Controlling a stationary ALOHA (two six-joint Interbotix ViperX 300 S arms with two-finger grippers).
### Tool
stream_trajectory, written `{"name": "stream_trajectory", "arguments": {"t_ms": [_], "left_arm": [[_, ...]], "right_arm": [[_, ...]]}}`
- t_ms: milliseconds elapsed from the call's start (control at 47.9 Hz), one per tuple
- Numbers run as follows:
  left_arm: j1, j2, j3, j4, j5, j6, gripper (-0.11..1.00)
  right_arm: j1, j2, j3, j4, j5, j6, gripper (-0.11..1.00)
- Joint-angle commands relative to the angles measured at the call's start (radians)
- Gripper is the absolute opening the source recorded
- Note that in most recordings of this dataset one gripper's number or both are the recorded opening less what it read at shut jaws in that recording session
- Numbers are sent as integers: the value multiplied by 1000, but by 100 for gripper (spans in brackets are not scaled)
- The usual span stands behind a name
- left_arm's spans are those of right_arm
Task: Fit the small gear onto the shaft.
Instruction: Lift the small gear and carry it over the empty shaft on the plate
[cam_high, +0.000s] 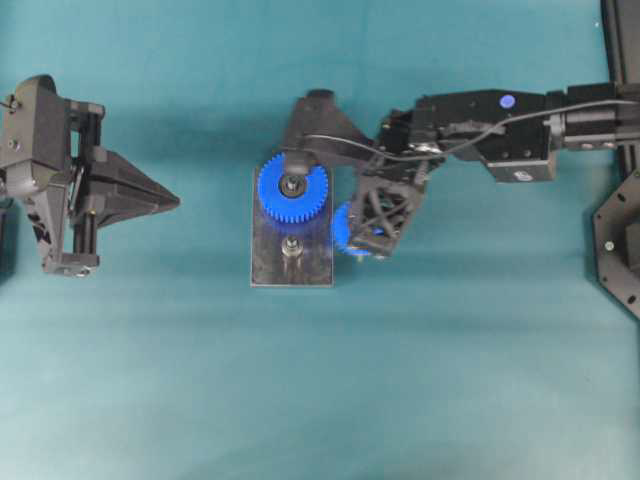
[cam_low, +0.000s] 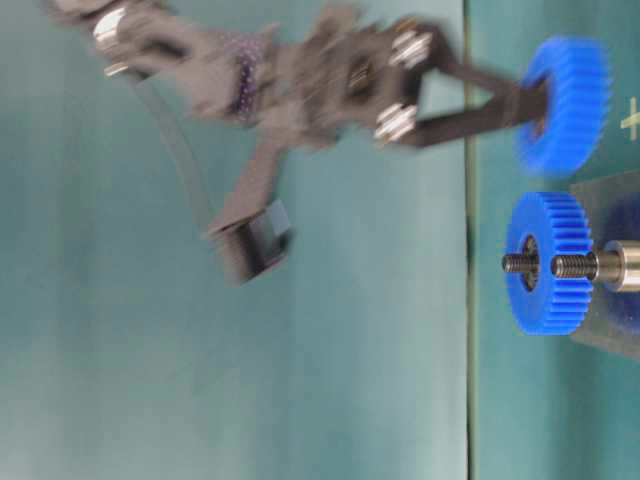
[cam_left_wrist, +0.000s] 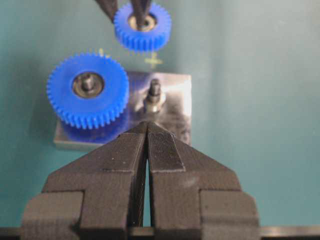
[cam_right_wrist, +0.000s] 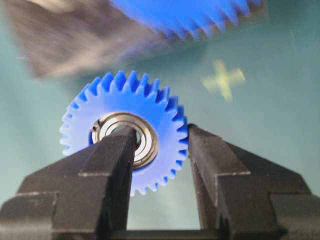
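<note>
Next, my right gripper lets go of the small gear on the dark plate's bare shaft (cam_high: 292, 244) next to the larger blue gear.
The small gear (cam_right_wrist: 125, 135), bright blue with a metal bearing hub, is held in my right gripper (cam_right_wrist: 160, 132). One finger sits in the hub's bore and the other presses on the outer teeth. From overhead, the small gear (cam_high: 345, 228) hangs tilted just right of the dark plate (cam_high: 290, 272), mostly hidden under the right gripper (cam_high: 365, 238). The bare shaft (cam_high: 291, 246) stands on the plate's near half; it also shows as the shaft (cam_left_wrist: 154, 92) in the left wrist view. My left gripper (cam_high: 170, 202) rests shut far to the left, holding nothing.
A larger blue gear (cam_high: 293, 192) sits on its own threaded shaft at the plate's far end, close beside the bare shaft. A faint yellow cross mark (cam_right_wrist: 222, 78) lies on the teal table. Black frame parts (cam_high: 620, 240) stand at the right edge.
</note>
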Motion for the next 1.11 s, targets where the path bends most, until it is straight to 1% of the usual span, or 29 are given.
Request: {"name": "stream_trajectory", "arguments": {"t_ms": [0, 250, 376, 501, 689, 1085], "left_arm": [[-2, 0, -9, 3, -9, -8, 0], [-8, 11, -9, 3, -11, -14, 0], [-14, 11, -9, 3, -11, -15, 0], [-15, 12, -9, 3, -11, -17, 0], [-17, 17, -9, 3, -17, -17, 0], [-17, 28, -12, 3, -20, -17, 0]], "right_arm": [[14, -8, -92, 2, 14, 9, 35], [18, 92, -229, 2, 38, 2, 35], [23, 146, -288, 2, 91, -6, 35], [32, 175, -327, 2, 132, -15, 35], [48, 195, -356, 3, 146, -20, 35], [52, 215, -353, 3, 141, -21, 35]]}}
